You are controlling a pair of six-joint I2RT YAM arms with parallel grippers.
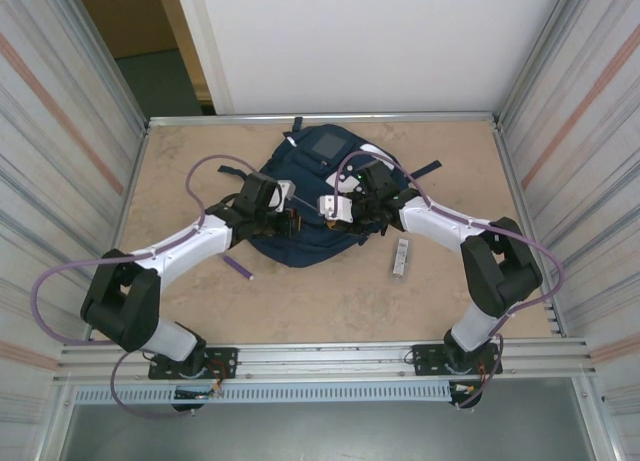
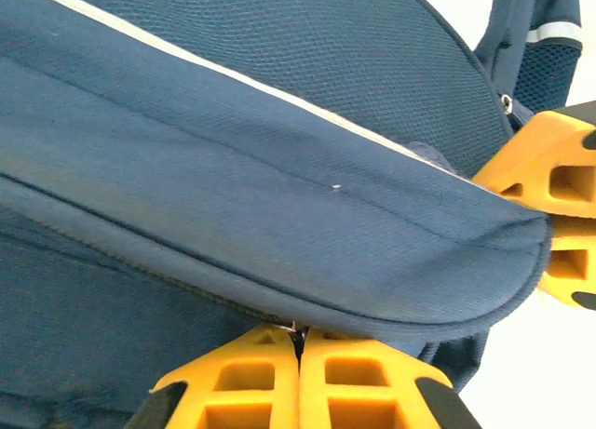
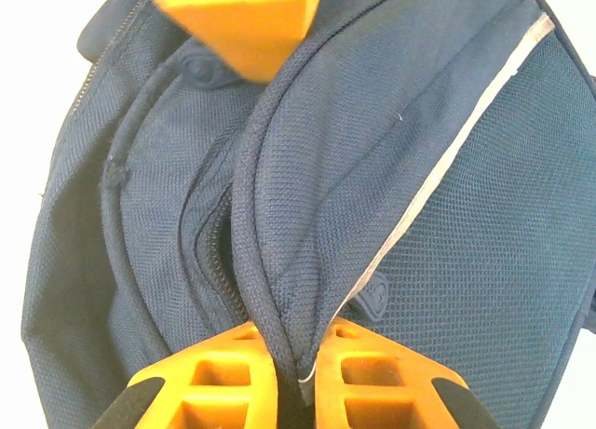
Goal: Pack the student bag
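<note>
The robot's right gripper is pinching the fold bunched up with the end of the pale stripe, so it should open and grip just the bag's rolled edge [image 3: 250,248] next to the open zipper.
The navy student bag [image 1: 310,196] lies flat at the back middle of the table, with both grippers on its near part. My left gripper [image 1: 288,221] is shut, its yellow jaws pressed together on a small dark zipper pull [image 2: 300,331] under a fold of the bag [image 2: 279,215]. My right gripper [image 1: 345,209] is shut on a rolled edge of the bag's fabric [image 3: 279,289], beside an open zipper [image 3: 212,261] and the pale stripe [image 3: 447,159]. In the left wrist view the right gripper's fingers [image 2: 549,168] show at the right edge.
A purple pen [image 1: 237,269] lies on the table left of the bag. A small grey-white oblong object [image 1: 400,256] lies to the bag's right. A flat dark-blue square [image 1: 328,141] sits at the bag's far end. Metal walls enclose the table on both sides.
</note>
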